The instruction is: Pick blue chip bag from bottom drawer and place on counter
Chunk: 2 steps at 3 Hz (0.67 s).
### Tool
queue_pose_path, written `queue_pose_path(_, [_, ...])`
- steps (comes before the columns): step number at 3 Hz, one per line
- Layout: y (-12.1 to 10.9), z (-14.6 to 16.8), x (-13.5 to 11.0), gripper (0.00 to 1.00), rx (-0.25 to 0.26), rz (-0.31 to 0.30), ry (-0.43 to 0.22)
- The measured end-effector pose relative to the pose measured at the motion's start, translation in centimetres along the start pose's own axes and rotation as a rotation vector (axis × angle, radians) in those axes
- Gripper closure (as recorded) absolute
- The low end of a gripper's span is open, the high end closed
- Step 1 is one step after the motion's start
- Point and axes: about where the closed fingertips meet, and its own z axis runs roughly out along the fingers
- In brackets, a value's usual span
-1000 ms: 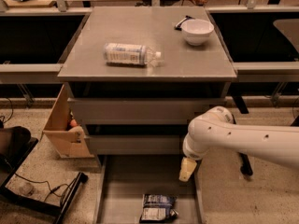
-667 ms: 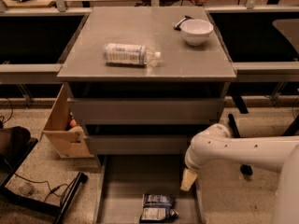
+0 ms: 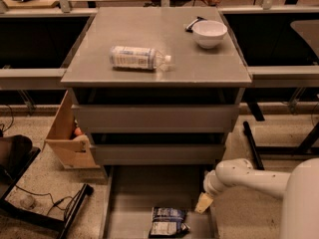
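Note:
Next, my gripper will go to the middle of the blue chip bag [image 3: 171,220] in the open bottom drawer and close there.
The blue chip bag [image 3: 168,221] lies flat on the floor of the open bottom drawer [image 3: 132,193], near its front right. My gripper [image 3: 203,203] hangs from the white arm at the drawer's right wall, just right of and slightly above the bag, not touching it. The counter [image 3: 149,31] is the grey cabinet top above the two shut drawers.
A clear plastic bottle [image 3: 138,58] lies on its side on the counter, and a white bowl [image 3: 209,33] stands at its back right. A cardboard box [image 3: 67,136] sits left of the cabinet. A black stand base and cables [image 3: 45,208] lie on the floor at left.
The arm has dropped lower and moved right, bringing the gripper down to the drawer's right edge beside the bag. The bag, bottle and bowl have not moved.

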Motion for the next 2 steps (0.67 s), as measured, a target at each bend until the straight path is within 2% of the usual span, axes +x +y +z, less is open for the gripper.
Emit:
queue_pose_path(1, [0.15,2.95,1.11,0.0,-0.021,-0.001,-0.019])
queue_pose_path(2, [0.33,3.22,0.89,0.0,-0.035,-0.006,-0.018])
